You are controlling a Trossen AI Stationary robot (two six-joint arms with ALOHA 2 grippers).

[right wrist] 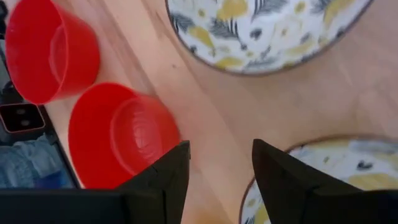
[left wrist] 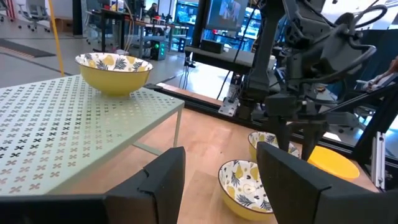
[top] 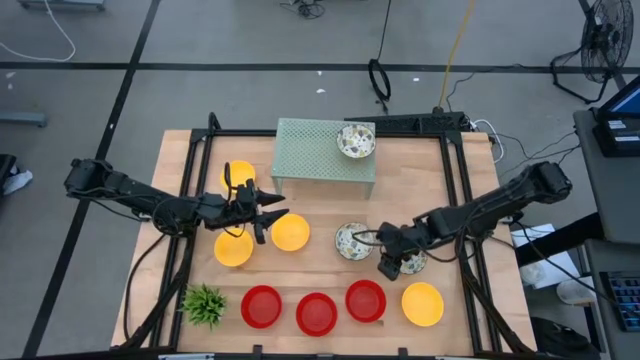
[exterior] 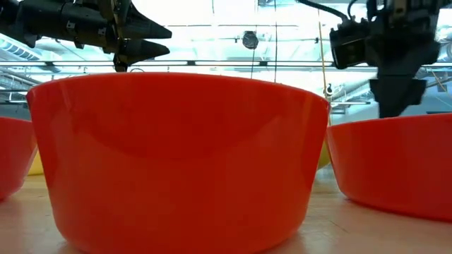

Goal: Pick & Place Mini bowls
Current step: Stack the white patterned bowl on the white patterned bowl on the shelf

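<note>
My right gripper will close on the near-side rim of the patterned bowl [top: 405, 272] [right wrist: 250, 188] that is closest to the yellow bowl at the near edge of the table.
Mini bowls are spread over the wooden table. One patterned bowl [top: 356, 140] stands on the green mesh stand [top: 310, 150]. Two more patterned bowls [top: 351, 241] [right wrist: 329, 171] sit on the table at centre right. My right gripper [top: 390, 268] [right wrist: 221, 171] hangs open, tipped downward, over the bare wood just beside the nearer patterned bowl's rim. It touches nothing. My left gripper [top: 278, 206] [left wrist: 221, 180] is open and level above the table between yellow bowls [top: 290, 232] [top: 234, 247], pointing toward the table's right.
Three red bowls [top: 261, 306] [top: 316, 313] [top: 365, 300] and a yellow bowl [top: 422, 303] line the near edge. A small green plant [top: 204, 303] stands at the near left. Another yellow bowl [top: 238, 175] sits left of the stand. Black frame rails [top: 455, 200] run along the table's sides.
</note>
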